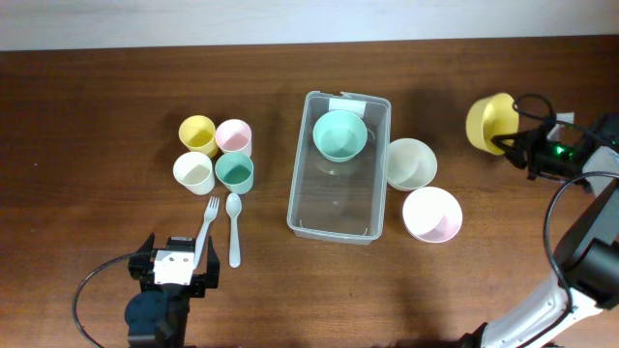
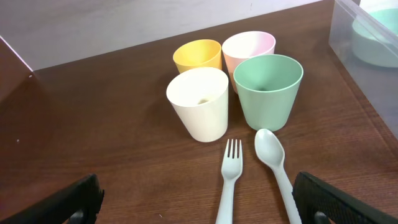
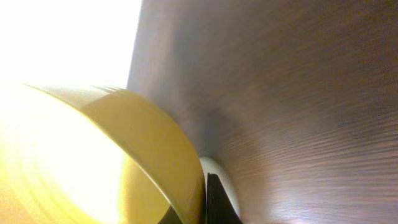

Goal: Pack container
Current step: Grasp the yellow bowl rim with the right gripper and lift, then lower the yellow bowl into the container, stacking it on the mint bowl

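Note:
Next, my right gripper releases the yellow bowl, now held tilted on its side, inside the teal bowl [image 1: 339, 133] in the clear container.
The clear rectangular container [image 1: 338, 164] stands at the table's middle with a teal bowl [image 1: 339, 134] inside its far end; its corner also shows in the left wrist view [image 2: 364, 31]. My right gripper [image 1: 510, 143] is at the far right, shut on the rim of a yellow bowl [image 1: 489, 121], held tilted on its side; the bowl fills the lower left of the right wrist view [image 3: 106, 155]. My left gripper [image 1: 176, 271] is open and empty near the front left edge, its fingers either side of the white fork [image 2: 229, 180]'s handle.
A cream bowl [image 1: 410, 162] and a pink-lined white bowl [image 1: 432, 214] sit right of the container. Yellow [image 1: 198, 133], pink [image 1: 234, 135], cream [image 1: 193, 172] and green [image 1: 235, 172] cups cluster at the left, above the fork [image 1: 207, 227] and spoon [image 1: 233, 227].

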### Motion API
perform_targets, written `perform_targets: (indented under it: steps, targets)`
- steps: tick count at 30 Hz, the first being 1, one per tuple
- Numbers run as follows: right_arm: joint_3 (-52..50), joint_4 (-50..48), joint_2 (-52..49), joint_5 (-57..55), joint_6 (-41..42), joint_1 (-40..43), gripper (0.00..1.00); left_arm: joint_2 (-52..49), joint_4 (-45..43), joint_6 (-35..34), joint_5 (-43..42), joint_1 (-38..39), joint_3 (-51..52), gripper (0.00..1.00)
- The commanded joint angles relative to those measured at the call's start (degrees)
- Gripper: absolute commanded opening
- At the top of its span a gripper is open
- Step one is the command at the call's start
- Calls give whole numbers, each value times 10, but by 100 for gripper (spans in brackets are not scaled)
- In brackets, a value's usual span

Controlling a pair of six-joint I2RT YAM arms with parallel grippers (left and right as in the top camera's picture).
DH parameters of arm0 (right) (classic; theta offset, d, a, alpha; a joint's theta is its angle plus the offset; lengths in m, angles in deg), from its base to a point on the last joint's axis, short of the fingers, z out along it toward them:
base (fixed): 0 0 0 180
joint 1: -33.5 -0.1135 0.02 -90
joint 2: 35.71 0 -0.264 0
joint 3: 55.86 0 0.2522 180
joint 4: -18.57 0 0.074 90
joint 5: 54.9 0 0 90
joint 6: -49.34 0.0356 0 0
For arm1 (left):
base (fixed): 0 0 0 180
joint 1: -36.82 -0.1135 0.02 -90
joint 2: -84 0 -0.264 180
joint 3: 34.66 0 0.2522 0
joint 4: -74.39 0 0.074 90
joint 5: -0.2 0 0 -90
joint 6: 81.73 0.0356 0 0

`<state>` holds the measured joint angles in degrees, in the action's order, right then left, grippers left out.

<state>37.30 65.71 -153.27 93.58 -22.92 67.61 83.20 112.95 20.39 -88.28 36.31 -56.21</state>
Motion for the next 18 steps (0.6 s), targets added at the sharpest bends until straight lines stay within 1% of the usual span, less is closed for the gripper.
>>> perform_targets:
  steps: [1, 5, 8, 9, 13, 16, 18]
  targets:
    - [-2, 14, 117, 74, -14, -62, 4, 4, -1, -9, -6, 0, 5, 100]
    - [0, 20, 219, -28, -13, -177, 4, 4, -1, -9, -6, 0, 5, 100]
    - [12, 25, 263, -173, -7, -292, 4, 4, -1, -9, -6, 0, 5, 100]
    - [19, 32, 266, -272, -7, -356, 4, 4, -2, -9, -6, 0, 5, 100]
    - [21, 32, 233, -463, 12, -464, 4, 4, -1, -9, -6, 0, 5, 100]
    - [21, 16, 188, -508, 12, -499, 4, 4, -1, -9, -6, 0, 5, 100]
    - [28, 6, 153, -513, 23, -502, 4, 4, -1, -9, -6, 0, 5, 100]
